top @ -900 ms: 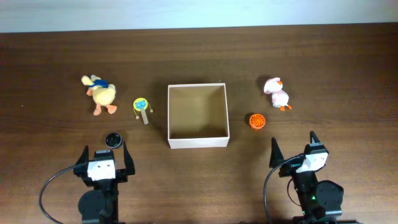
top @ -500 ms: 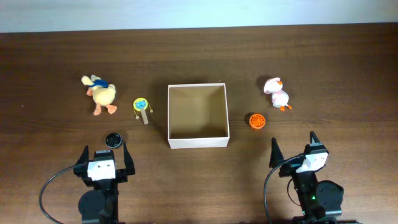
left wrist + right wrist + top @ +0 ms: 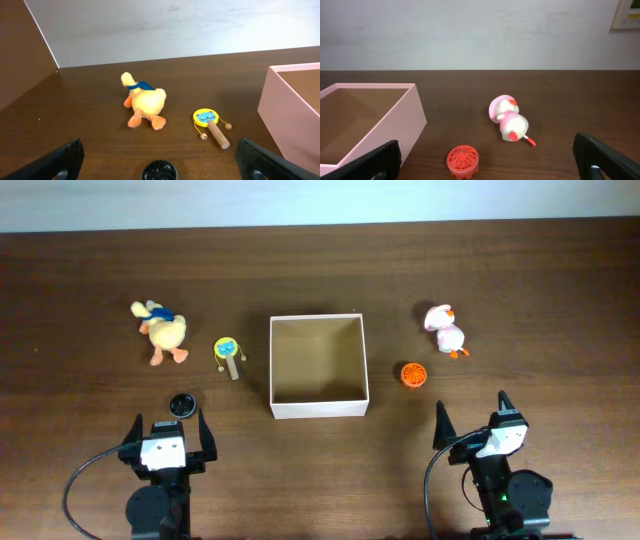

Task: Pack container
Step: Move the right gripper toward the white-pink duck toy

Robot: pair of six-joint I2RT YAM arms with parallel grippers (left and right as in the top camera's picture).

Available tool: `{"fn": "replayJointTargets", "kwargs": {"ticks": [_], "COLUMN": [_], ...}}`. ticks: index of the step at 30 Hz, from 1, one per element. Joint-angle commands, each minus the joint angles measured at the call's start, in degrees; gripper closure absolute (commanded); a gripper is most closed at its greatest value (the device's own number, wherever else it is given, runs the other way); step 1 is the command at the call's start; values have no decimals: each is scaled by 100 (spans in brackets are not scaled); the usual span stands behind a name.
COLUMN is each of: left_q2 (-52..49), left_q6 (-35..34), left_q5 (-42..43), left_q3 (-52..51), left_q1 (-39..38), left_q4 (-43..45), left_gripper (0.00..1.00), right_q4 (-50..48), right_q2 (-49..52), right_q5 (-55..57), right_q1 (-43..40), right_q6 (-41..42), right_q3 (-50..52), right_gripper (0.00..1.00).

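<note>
I should close my right gripper on the body (image 3: 451,339) (image 3: 513,125) of the pink-white duck toy, between the toy's head and its orange feet.
The container (image 3: 318,408), a square shallow box with white walls and a tan inside, stands empty at the table's middle; it also shows in the left wrist view (image 3: 292,115) and the right wrist view (image 3: 395,120). A yellow plush duck (image 3: 163,332) (image 3: 145,104), a small yellow rattle drum (image 3: 228,354) (image 3: 210,126) and a black disc (image 3: 181,404) (image 3: 159,171) lie left of it. A pink-white duck toy (image 3: 445,330) (image 3: 509,120) and an orange disc (image 3: 413,374) (image 3: 462,161) lie right of it. My left gripper (image 3: 166,432) and right gripper (image 3: 474,418) are open and empty near the front edge.
A pale wall (image 3: 165,30) runs behind the table's far edge. A framed picture corner (image 3: 626,14) shows at the upper right of the right wrist view.
</note>
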State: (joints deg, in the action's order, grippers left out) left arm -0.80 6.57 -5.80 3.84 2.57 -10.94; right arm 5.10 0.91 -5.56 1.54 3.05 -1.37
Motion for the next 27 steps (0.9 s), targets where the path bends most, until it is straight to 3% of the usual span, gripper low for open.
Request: {"fn": "replayJointTargets", "kwargs": {"ticks": [1,8,13,21,27], "left_q2": [46,46,46,46,46], "left_q6": [-33,-33,-33,-33,-33], "left_q5": [46,46,46,46,44], "left_q3": [-57,-57,-57,-57,-57], "left_q1": [-33,-33,-33,-33,-33], "left_q4": [20,20,20,20,20], "left_gripper": [1,1,1,1,1], "right_q4": [-15,396,1257,3165,4822], "right_q2": [-55,107,800,3357,5598], "right_q5": [-192,-330,-525,-525,-542], "right_q1": [33,33,33,33,33], "right_q6": [61,802,800,745,-203], "right_q3": [50,-264,-1246,-3877,-6188], "right_gripper": [1,1,1,1,1]}}
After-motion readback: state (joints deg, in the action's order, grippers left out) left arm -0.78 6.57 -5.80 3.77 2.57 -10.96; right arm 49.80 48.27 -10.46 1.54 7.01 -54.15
